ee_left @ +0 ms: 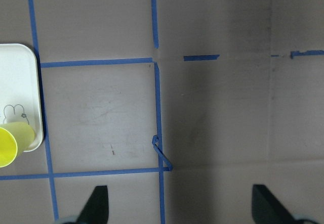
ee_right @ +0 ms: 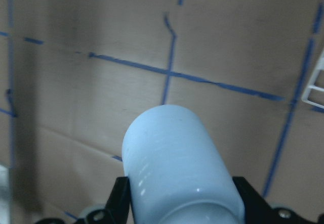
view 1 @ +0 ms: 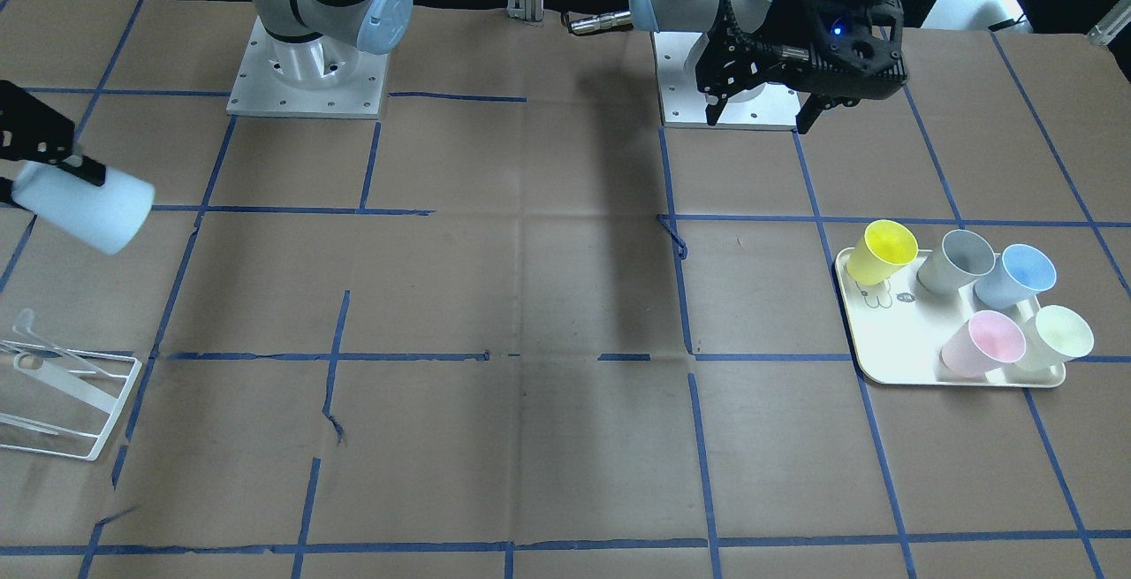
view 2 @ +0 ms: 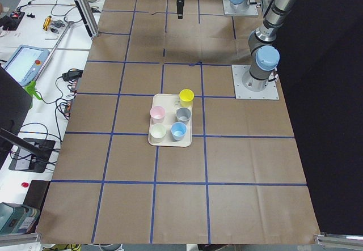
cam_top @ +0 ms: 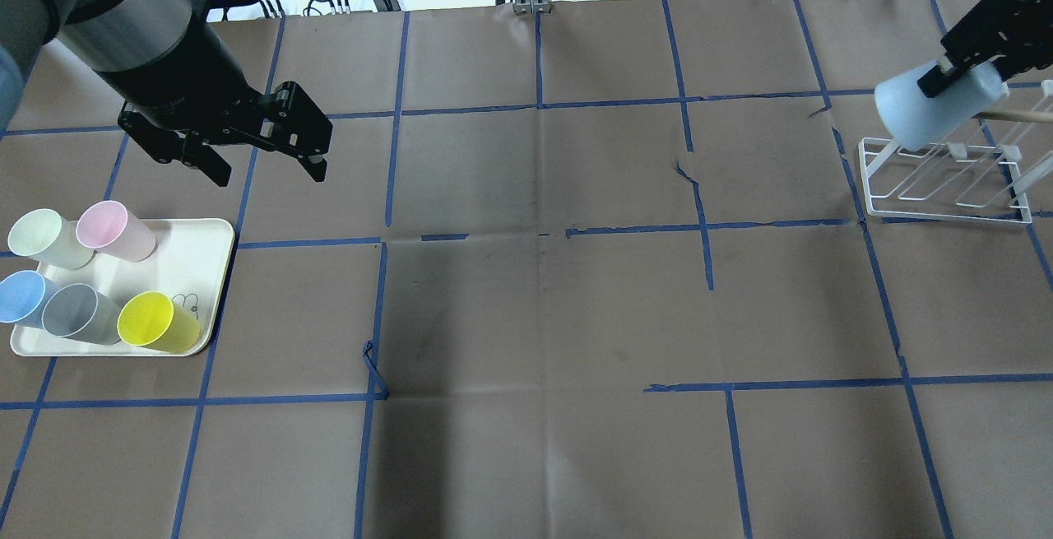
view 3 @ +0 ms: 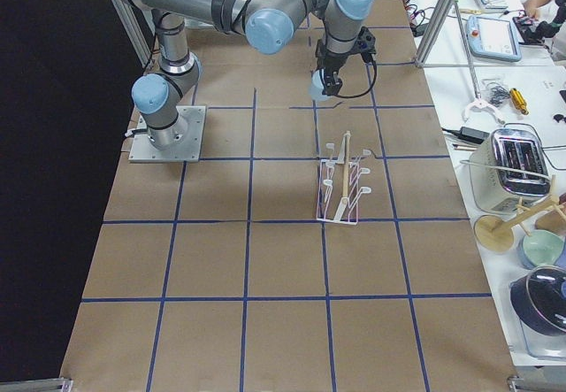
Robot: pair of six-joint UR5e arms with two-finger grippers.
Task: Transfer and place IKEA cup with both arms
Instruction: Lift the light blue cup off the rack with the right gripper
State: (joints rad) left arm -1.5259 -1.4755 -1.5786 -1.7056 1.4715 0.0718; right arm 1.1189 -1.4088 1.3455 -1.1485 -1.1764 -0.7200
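Observation:
The rim (view 1: 149, 201) of the pale-blue IKEA cup, at the open end pointing away from my right gripper, is the next spot that my left gripper will close on.
My right gripper (cam_top: 961, 76) is shut on the pale-blue IKEA cup (cam_top: 934, 113) and holds it tilted in the air, mouth outward, just above the near end of the white wire rack (cam_top: 938, 189). The cup fills the right wrist view (ee_right: 177, 163) and shows at the far left of the front-facing view (view 1: 84, 203). My left gripper (cam_top: 267, 173) is open and empty, hovering above the table beside the tray (cam_top: 201, 247); its fingertips (ee_left: 96, 206) show apart over bare paper. A second blue cup (cam_top: 20, 296) stands on the tray.
The cream tray (view 1: 892, 336) also holds a yellow cup (view 1: 879, 252), a grey cup (view 1: 956, 261), a pink cup (view 1: 982, 342) and a pale-green cup (view 1: 1056, 336). The wire rack (view 1: 62, 393) stands at the table's end on my right. Brown paper with blue tape lines covers the table.

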